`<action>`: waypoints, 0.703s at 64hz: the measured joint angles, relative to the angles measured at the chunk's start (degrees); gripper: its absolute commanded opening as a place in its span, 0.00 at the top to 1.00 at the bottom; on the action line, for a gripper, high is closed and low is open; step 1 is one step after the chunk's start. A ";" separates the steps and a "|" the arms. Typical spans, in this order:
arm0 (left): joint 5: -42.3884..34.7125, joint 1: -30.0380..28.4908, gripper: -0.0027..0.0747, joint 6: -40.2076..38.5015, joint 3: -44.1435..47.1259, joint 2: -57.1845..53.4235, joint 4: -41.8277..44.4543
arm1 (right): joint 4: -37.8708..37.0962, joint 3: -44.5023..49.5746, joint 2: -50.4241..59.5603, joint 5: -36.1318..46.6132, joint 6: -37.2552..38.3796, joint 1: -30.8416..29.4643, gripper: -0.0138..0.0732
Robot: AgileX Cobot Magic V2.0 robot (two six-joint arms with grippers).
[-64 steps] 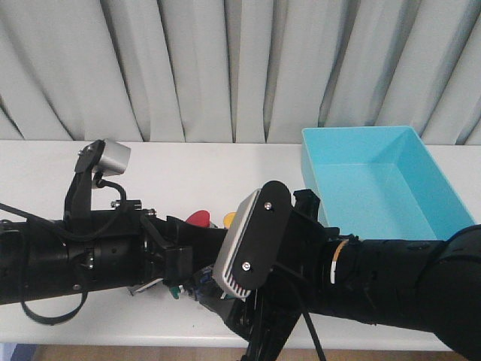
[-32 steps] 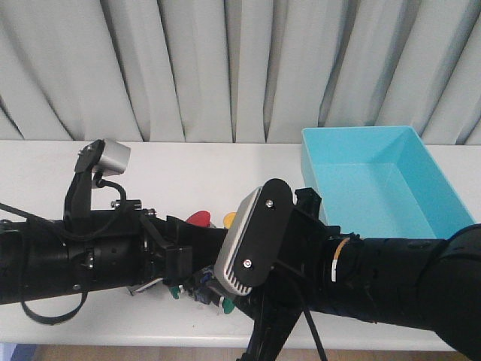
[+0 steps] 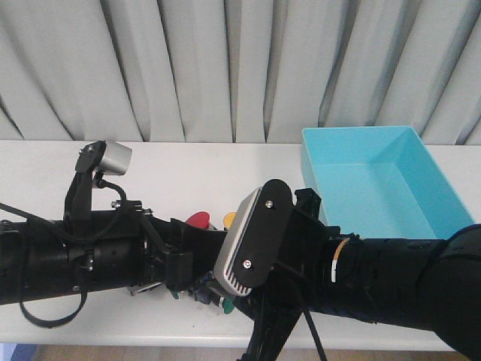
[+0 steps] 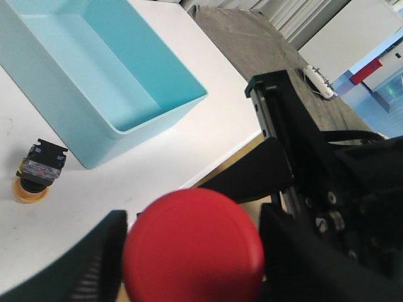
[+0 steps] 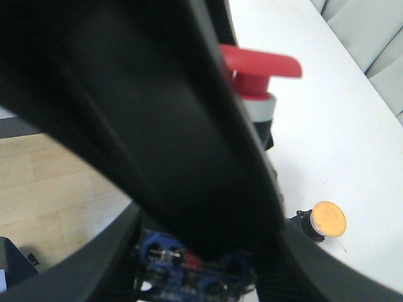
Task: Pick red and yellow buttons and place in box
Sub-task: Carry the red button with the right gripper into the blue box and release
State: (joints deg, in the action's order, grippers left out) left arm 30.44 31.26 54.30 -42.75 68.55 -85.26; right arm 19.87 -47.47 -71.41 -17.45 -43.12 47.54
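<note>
Next, my right gripper releases the red button on the turquoise box's bottom, close to the box's front side [image 3: 387, 228].
My left gripper [image 4: 193, 255] is letting go of a red button [image 4: 193, 245], whose cap fills the space between the fingers [image 4: 88, 267]. In the front view the red cap [image 3: 198, 219] shows above the crossed arms. It also shows in the right wrist view [image 5: 261, 66]. A yellow button [image 4: 38, 173] lies on its side on the table near the turquoise box [image 4: 107, 69], also seen in the right wrist view [image 5: 329, 219]. The fingers of my right gripper [image 5: 195, 267] stand on either side of a blue-bodied switch [image 5: 189, 261]. The left arm hides most of that view.
The box [image 3: 376, 180] stands at the right back of the white table [image 3: 173, 169]. Green-capped bits [image 3: 225, 304] and a blue part [image 3: 203, 284] lie under the crossed arms near the front edge. Both arms crowd the table's front middle.
The right gripper has closed, uncovering a green cap under it. The left gripper and red button have barely moved.
</note>
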 measured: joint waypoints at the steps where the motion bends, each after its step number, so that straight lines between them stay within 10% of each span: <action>1: 0.00 0.00 0.26 0.06 0.00 0.00 0.00 | 0.00 0.00 0.00 0.00 0.00 0.00 0.62; 22: 0.11 0.00 0.26 0.24 0.00 0.00 0.37 | -0.13 0.00 0.00 -4.58 2.49 -7.89 0.62; 45: -0.09 0.00 0.26 0.29 0.00 0.00 3.58 | -4.42 -0.86 -1.17 -14.94 14.38 -37.88 0.59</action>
State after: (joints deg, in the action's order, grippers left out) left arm 30.35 31.26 54.59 -42.75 68.55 -81.68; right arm 15.45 -48.33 -72.58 -32.40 -28.74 9.67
